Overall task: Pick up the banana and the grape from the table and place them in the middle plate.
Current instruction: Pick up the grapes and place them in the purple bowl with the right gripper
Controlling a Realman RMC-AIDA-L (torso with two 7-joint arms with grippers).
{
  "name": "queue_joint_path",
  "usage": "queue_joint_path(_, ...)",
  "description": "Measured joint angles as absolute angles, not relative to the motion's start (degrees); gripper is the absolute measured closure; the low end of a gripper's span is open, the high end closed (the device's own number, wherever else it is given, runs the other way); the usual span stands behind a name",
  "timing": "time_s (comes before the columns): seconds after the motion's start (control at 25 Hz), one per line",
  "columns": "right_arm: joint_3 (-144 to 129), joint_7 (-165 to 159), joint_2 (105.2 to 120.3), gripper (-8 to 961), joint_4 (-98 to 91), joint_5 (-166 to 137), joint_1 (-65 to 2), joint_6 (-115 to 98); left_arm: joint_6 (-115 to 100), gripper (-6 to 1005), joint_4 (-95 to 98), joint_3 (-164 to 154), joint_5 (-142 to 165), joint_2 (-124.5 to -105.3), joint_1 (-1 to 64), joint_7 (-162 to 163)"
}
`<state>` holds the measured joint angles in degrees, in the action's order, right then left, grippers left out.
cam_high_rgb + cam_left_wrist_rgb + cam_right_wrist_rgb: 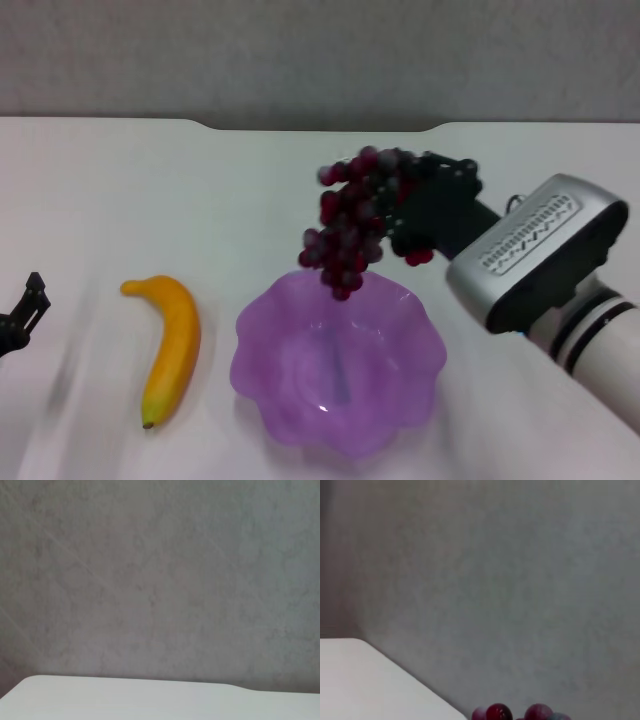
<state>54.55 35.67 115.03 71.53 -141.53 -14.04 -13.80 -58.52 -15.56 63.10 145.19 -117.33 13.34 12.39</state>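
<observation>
I need to use my right gripper to place the grape, now just above that plate's far rim, in the middle plate's far half [374,325], away from the banana.
My right gripper [405,205] is shut on the grape [350,222], a dark red-purple bunch that hangs in the air just above the far rim of the middle plate [415,320], a translucent purple dish with a wavy rim. A few grapes [499,713] show at the edge of the right wrist view. The banana [170,345], yellow-orange, lies on the white table [120,190] to the left of the plate. My left gripper [25,310] sits at the far left edge, left of the banana, away from it.
The table's notched far edge [320,127] meets a grey wall. The left wrist view shows only the wall and a strip of tabletop [125,700].
</observation>
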Motion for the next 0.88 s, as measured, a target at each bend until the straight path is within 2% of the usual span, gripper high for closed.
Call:
queue_joint_path(0.56, 46.8, 30.8, 115.36, 673, 63.3, -141.1, -14.4, -20.9, -58.6, 107, -15.6, 63.1, 145.2, -117.4, 13.7, 12.4)
queue_joint_path(0.88, 44.5, 23.5, 115.41, 673, 57.3, -141.1, -16.9, -21.4, -58.5, 107, -15.6, 63.1, 145.2, -117.42, 13.7, 12.4)
